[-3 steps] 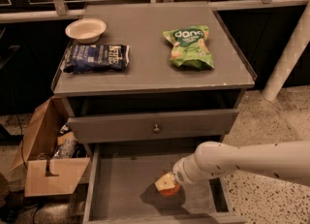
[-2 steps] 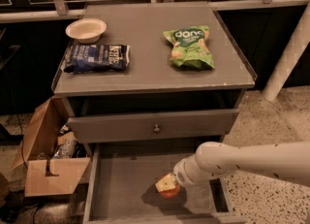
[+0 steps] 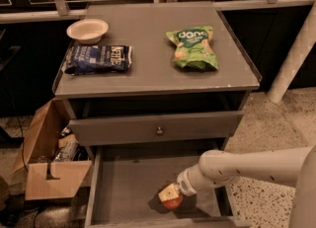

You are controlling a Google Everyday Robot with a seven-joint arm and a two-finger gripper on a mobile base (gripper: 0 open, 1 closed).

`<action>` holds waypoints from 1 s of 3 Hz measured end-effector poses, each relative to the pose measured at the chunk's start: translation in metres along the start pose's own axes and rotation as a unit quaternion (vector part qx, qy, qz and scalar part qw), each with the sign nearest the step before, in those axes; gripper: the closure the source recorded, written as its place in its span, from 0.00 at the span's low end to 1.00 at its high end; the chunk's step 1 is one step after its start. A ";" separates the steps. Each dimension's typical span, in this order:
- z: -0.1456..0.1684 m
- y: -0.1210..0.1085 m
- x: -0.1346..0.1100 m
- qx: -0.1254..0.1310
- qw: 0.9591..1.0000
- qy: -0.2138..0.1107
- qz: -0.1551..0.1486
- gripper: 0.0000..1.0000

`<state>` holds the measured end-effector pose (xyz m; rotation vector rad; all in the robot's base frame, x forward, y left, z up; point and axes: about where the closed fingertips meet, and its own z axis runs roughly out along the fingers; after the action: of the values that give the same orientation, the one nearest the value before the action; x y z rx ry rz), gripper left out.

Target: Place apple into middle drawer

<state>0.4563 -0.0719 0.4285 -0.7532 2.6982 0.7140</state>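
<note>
Next, I set the apple, which now sits low in the drawer, on the open middle drawer's bottom, close to its front edge (image 3: 171, 208), with my gripper.
The middle drawer (image 3: 123, 187) is pulled wide open below the closed grey drawer front with a round knob (image 3: 159, 131). The red-orange apple (image 3: 172, 202) sits low in the drawer, right of centre near the front, on or just above the floor. My white arm reaches in from the right, and the gripper (image 3: 169, 195) is right on top of the apple, its pale fingers around the upper part of it. The arm hides part of the drawer's right side.
On the cabinet top lie a white bowl (image 3: 87, 29), a dark blue chip bag (image 3: 98, 58) and a green snack bag (image 3: 193, 47). An open cardboard box (image 3: 49, 163) stands on the floor at the left. A white post (image 3: 295, 54) stands at the right.
</note>
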 end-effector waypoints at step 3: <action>0.026 -0.008 0.016 -0.018 1.000 0.013 0.015 1.00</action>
<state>0.4498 -0.0716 0.3978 -0.7368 2.7315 0.7669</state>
